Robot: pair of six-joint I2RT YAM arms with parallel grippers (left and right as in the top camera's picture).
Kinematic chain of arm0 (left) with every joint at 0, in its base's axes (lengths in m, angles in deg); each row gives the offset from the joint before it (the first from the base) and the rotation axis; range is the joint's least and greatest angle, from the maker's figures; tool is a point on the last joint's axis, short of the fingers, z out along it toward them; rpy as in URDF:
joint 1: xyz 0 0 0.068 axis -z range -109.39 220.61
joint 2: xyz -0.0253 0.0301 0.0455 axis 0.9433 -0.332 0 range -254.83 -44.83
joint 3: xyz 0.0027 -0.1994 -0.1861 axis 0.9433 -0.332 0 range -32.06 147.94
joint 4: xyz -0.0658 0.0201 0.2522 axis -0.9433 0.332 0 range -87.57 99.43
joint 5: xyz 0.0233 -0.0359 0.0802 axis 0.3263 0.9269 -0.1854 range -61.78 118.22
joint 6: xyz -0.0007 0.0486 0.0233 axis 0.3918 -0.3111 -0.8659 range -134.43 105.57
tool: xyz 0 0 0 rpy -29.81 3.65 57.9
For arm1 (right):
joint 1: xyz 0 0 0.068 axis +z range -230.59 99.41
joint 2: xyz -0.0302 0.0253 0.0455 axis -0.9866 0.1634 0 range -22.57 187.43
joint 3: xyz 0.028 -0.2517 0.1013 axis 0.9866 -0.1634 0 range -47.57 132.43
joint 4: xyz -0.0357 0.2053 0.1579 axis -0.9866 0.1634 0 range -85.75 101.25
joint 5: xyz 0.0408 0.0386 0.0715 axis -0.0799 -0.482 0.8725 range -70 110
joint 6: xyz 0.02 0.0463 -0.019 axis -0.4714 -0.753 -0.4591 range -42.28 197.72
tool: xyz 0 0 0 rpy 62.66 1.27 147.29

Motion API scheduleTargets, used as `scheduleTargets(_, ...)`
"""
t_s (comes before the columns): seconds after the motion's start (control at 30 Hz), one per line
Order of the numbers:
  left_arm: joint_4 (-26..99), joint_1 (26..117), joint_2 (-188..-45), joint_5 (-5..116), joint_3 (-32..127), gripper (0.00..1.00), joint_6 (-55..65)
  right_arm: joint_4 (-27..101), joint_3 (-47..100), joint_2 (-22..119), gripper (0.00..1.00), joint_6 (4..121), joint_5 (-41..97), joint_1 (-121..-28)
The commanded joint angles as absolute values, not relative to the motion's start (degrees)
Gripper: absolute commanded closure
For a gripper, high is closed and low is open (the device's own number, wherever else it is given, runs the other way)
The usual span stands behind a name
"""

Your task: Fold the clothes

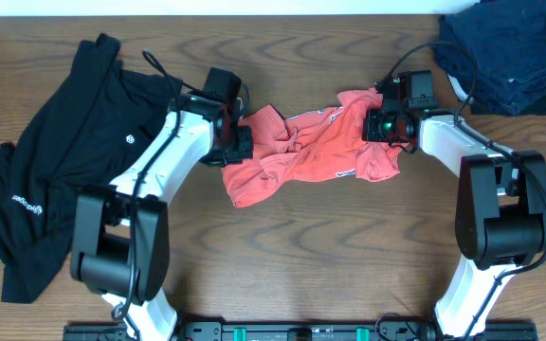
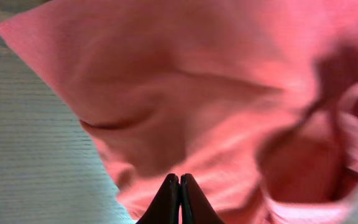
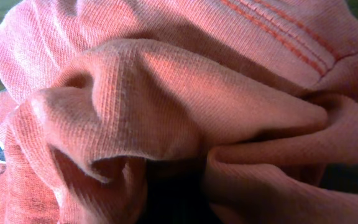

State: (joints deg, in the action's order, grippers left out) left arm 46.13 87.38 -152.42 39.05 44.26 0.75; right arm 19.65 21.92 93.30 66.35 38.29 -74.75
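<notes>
The red-orange T-shirt is bunched in thick folds at my right gripper, so next I open it and grab the T-shirt's outer edge [image 1: 393, 154], then lift that end and fold it over toward the left.
The red-orange T-shirt [image 1: 311, 152] lies crumpled at the middle of the wooden table, stretched between both arms. My left gripper [image 1: 240, 142] is at its left edge. In the left wrist view the jaws [image 2: 179, 182] are pressed shut, with the shirt's cloth [image 2: 216, 81] around them. My right gripper [image 1: 380, 125] is at the shirt's upper right edge. In the right wrist view bunched shirt cloth [image 3: 166, 93] fills the frame and hides the fingers [image 3: 185, 199]. The folds pull into the dark gap there. The black top with small white logos [image 1: 64, 161] lies spread at the far left.
A pile of dark blue clothes [image 1: 510, 52] sits at the back right corner. The right arm's black cable arches beside it. Bare wooden table [image 1: 330, 246] runs along the front between the two arm bases.
</notes>
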Motion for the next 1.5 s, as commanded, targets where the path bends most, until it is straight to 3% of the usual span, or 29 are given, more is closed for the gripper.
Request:
scheduleTargets(0.0,46.39,87.06,-155.57,33.02,43.91,0.94,0.40,20.34,21.99,94.77,0.99,65.76,39.12,-74.57)
scheduleTargets(0.47,34.20,83.54,-163.26,28.16,43.91,0.94,0.40,20.63,22.18,94.64,0.97,68.55,36.65,-74.75)
scheduleTargets(0.57,31.07,82.84,-163.61,28.01,43.91,0.94,-1.11,21.79,22.88,93.57,0.86,70.56,35.90,-75.32)
scheduleTargets(0.77,28.52,81.07,-163.61,27.47,43.93,0.94,-1.81,28.56,26.27,87.05,0.50,72.03,36.49,-77.35)
scheduleTargets(0.93,30.90,80.54,-163.15,27.51,43.93,0.94,-1.76,35.58,27.36,81.76,0.27,72.23,35.01,-80.82)
scheduleTargets(1.23,32.97,80.61,-163.02,27.73,43.93,0.92,-1.72,38.11,27.32,87.05,0.11,83.24,43.55,-85.02)
scheduleTargets(1.47,33.06,80.61,-163.02,27.73,43.93,0.75,-1.70,36.41,27.32,93.81,0.02,84.44,47.22,-84.63)
